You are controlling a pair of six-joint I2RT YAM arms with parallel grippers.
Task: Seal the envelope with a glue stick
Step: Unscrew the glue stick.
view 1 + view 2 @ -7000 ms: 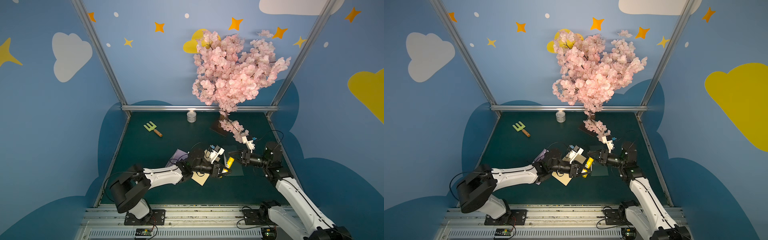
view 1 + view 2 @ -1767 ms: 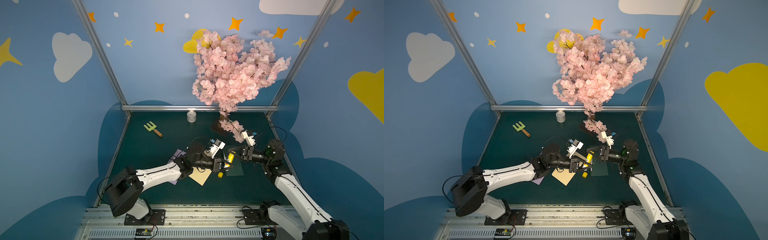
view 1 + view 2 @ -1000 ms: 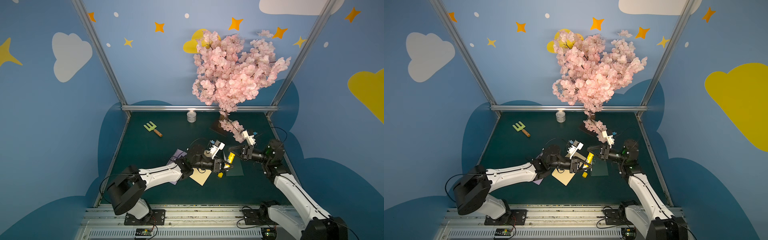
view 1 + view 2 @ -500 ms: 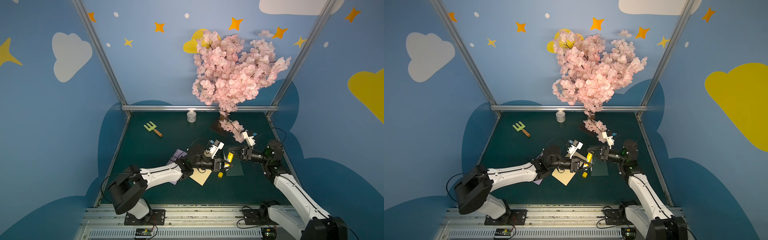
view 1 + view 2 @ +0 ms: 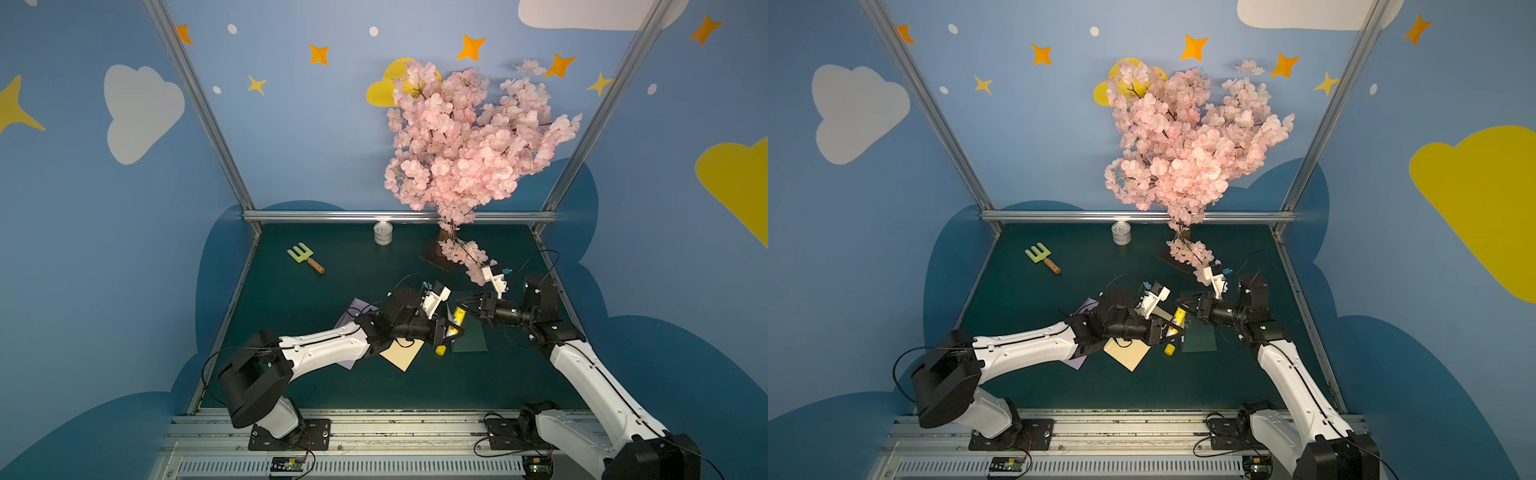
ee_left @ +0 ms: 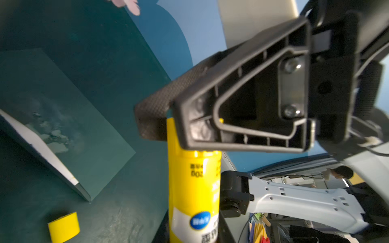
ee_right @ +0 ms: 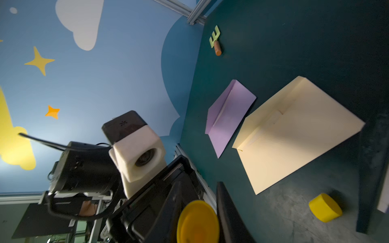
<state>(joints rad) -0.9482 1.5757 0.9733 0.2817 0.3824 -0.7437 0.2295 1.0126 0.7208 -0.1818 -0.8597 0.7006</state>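
The glue stick's upper end is all that my right gripper pinches, so it should take the glue stick's middle (image 5: 456,321) before my left gripper opens for the envelope's flap.
The yellow glue stick (image 5: 458,316) (image 5: 1178,316) hangs tilted above the mat between the two arms. My left gripper (image 5: 449,332) (image 5: 1169,330) is shut on its lower, labelled part (image 6: 193,189). My right gripper (image 5: 462,303) (image 5: 1182,302) is shut on its upper end, which shows as a yellow disc (image 7: 197,223) between the jaws. The stick's tip is hidden. Its yellow cap (image 5: 441,350) (image 5: 1169,349) (image 6: 64,227) (image 7: 325,207) lies loose on the mat. Beside the cap lies the dark green envelope (image 5: 469,338) (image 5: 1200,340) (image 6: 63,117), flap open, with pale smears.
A cream envelope (image 5: 401,353) (image 7: 294,134) and a purple one (image 5: 353,309) (image 7: 229,115) lie under my left arm. At the back are a green toy rake (image 5: 305,257), a tin can (image 5: 382,232) and a pink blossom tree (image 5: 465,145) whose low branch hangs over my right wrist.
In the last second both forearms and wrists turn and shift slightly; both grippers stay on the stick. Since the oldest frames both wrists have shifted slightly toward each other.
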